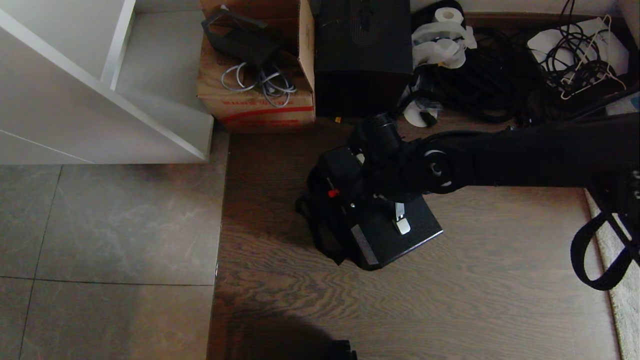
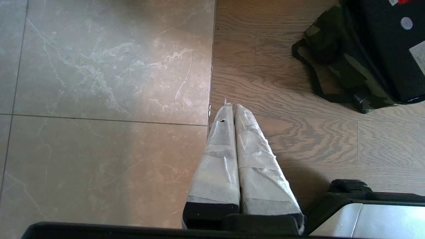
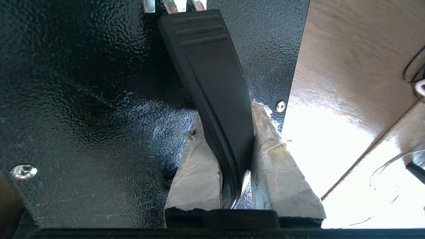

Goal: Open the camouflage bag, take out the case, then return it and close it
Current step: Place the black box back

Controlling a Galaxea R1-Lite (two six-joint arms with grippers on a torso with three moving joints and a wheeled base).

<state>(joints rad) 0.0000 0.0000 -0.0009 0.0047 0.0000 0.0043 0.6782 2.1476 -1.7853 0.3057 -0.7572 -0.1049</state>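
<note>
The case, now tilted against the camouflage bag, will be let go by my right gripper inside the camouflage bag on the wood floor (image 1: 410,203), before the taller black box.
The case (image 1: 405,240), a black textured box with a small red mark (image 1: 332,192), is held tilted in the middle of the head view. It lies against the dark, slumped camouflage bag (image 1: 320,225) on its left. My right arm (image 1: 500,155) reaches in from the right over the case. In the right wrist view my right gripper (image 3: 227,116) is shut on the case's black handle (image 3: 212,66), one taped finger on each side. The left wrist view shows the bag (image 2: 335,69) and the case (image 2: 382,49) off to one side. My left gripper (image 2: 232,107) hangs shut and empty above the floor.
At the back stand a brown cardboard box (image 1: 255,80) with cables, a taller black box (image 1: 362,50) and a heap of black cables (image 1: 500,80). A white cabinet (image 1: 75,95) fills the far left. A black strap loop (image 1: 600,260) hangs at the right.
</note>
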